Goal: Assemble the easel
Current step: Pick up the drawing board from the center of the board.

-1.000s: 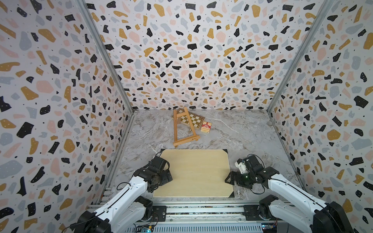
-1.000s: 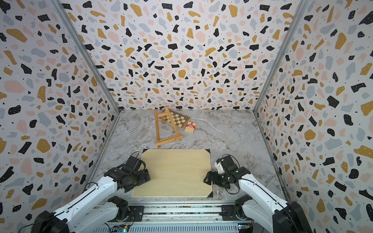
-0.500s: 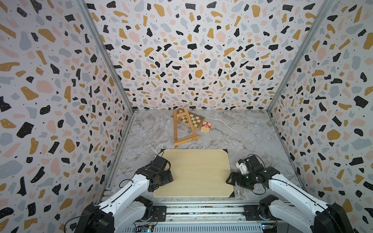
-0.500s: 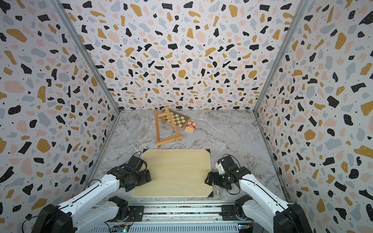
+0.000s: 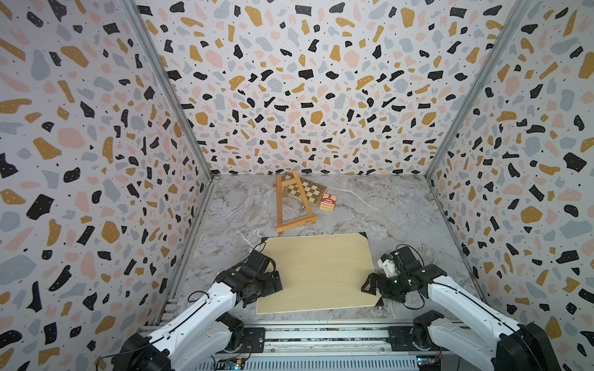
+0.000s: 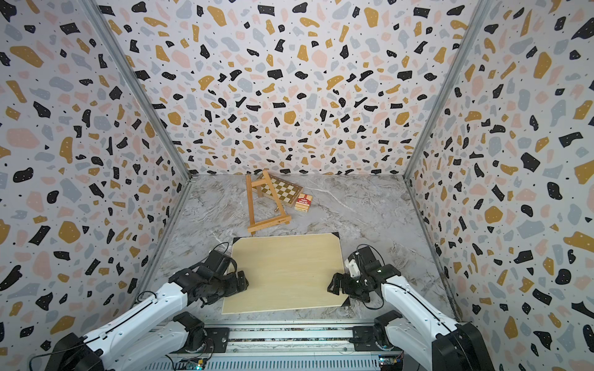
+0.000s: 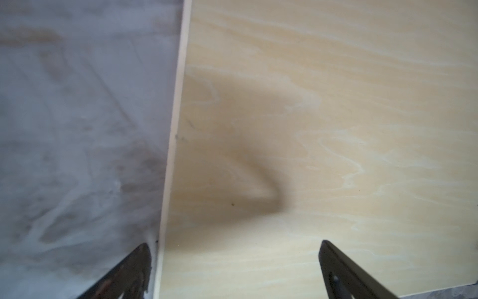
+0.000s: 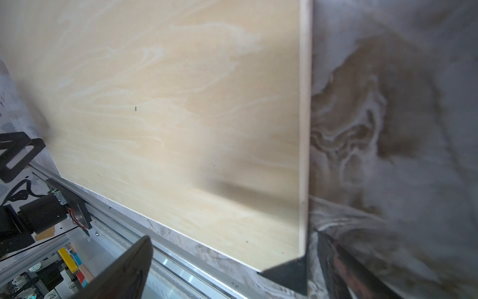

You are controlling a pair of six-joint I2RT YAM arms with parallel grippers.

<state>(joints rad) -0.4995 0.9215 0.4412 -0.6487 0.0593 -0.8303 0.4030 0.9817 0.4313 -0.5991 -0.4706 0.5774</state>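
My right gripper is going to close on the short edge (image 5: 376, 287) (image 8: 304, 172) of the pale wooden board on its own side, a little behind the near black corner.
The easel (image 5: 297, 225) (image 6: 270, 224), a honey-brown wooden A-frame, lies flat at the back of the marble floor with its top resting on the chessboard box. Both grippers are far from it, at the near end. My left gripper (image 5: 275, 282) (image 6: 243, 283) (image 7: 234, 244) is open and straddles the left edge of the pale wooden board (image 5: 318, 273) (image 7: 310, 129); nothing sits between its fingers. My right gripper (image 5: 368, 285) (image 6: 334, 285) (image 8: 234, 236) is open too, low over the board's (image 8: 168, 103) near right black corner, and holds nothing.
A checkered chessboard box (image 5: 307, 192) and a red card pack (image 5: 328, 202) lie beside the easel at the back. Terrazzo-patterned walls close in three sides. A metal rail (image 5: 321, 334) with the arm bases runs along the front edge.
The left arm has shifted slightly by the board's left edge. The board has slid to the right and turned slightly; the right arm and the easel have all but stayed put.
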